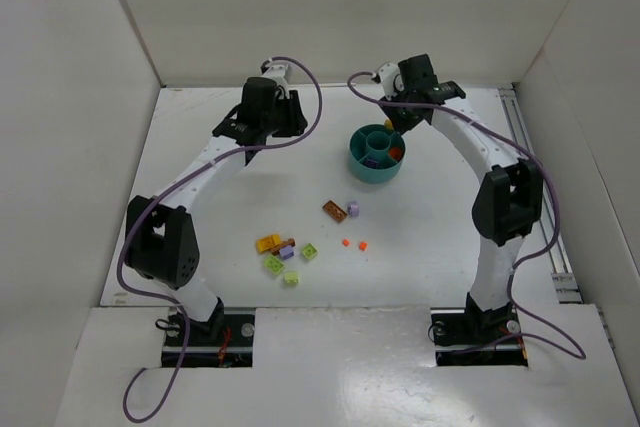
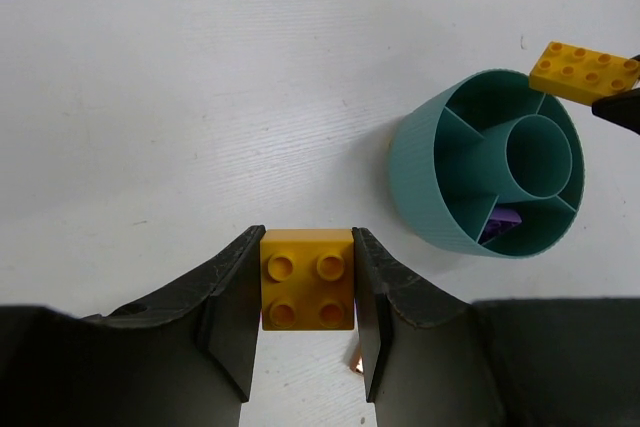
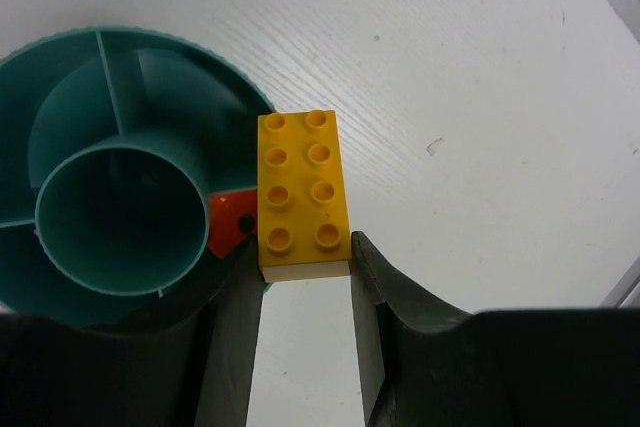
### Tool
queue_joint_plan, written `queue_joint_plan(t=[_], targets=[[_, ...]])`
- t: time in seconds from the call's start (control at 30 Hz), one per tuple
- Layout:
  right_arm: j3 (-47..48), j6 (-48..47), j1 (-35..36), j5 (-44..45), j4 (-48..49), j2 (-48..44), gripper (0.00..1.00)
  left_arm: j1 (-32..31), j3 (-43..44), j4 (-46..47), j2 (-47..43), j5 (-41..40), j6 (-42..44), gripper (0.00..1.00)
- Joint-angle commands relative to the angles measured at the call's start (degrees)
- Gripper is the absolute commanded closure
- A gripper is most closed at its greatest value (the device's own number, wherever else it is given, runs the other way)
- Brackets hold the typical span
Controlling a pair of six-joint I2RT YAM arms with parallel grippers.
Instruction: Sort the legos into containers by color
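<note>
Next, my right gripper lets go of the long orange-yellow lego inside the round teal dish [image 1: 392,142] [image 3: 226,158], where it will sit beside the orange-red piece.
My left gripper [image 1: 262,127] [image 2: 307,287] is shut on a square orange-yellow lego [image 2: 307,279], held above the table left of the round teal dish [image 1: 362,169] [image 2: 420,187]. My right gripper [image 1: 400,117] [image 3: 305,247] is shut on a long orange-yellow lego [image 3: 303,192] [image 2: 584,71], held over the dish's far-right rim [image 3: 150,42]. The dish holds an orange-red piece [image 3: 228,227] [image 1: 397,154] and a lilac brick [image 2: 503,222]. The loose legos lie nearer the arms: brown [image 1: 335,210], lilac [image 1: 352,209], two tiny orange-red ones [image 1: 346,243], orange-yellow [image 1: 268,243], lime green [image 1: 311,252] [image 1: 274,265].
White walls enclose the table on the left, back and right. A metal rail [image 1: 545,207] runs along the right edge. Purple cables loop off both arms behind the grippers.
</note>
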Motion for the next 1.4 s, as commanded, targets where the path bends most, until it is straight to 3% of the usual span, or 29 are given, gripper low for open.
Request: queue_joint_plan(t=[0.0,0.37,0.67,0.87,1.37], targets=[[5.0,-1.0,0.6,0.3,1.6,2.4,0.89,0.0,3.6,-1.1,-0.1,0.8,0.8,1.00],[6.1,-1.5,3.1,-0.9,-1.6,4.5,0.89,1.1,0.9,0.0,-2.3,0.8,1.3,1.00],[7.2,-2.1,1.2,-0.9,-10.4,5.0,0.89,1.6,-1.6,1.7,-3.9,1.4,0.8,1.00],[13.0,-2.6,0.4,-2.8,-17.0,7.6,0.89,2.7,-2.6,3.7,-3.9,1.4,0.8,1.00],[18.1,-2.6,2.0,-4.2,-17.6,9.2,0.51,3.7,-3.8,5.8,-2.7,6.4,0.2,1.00]])
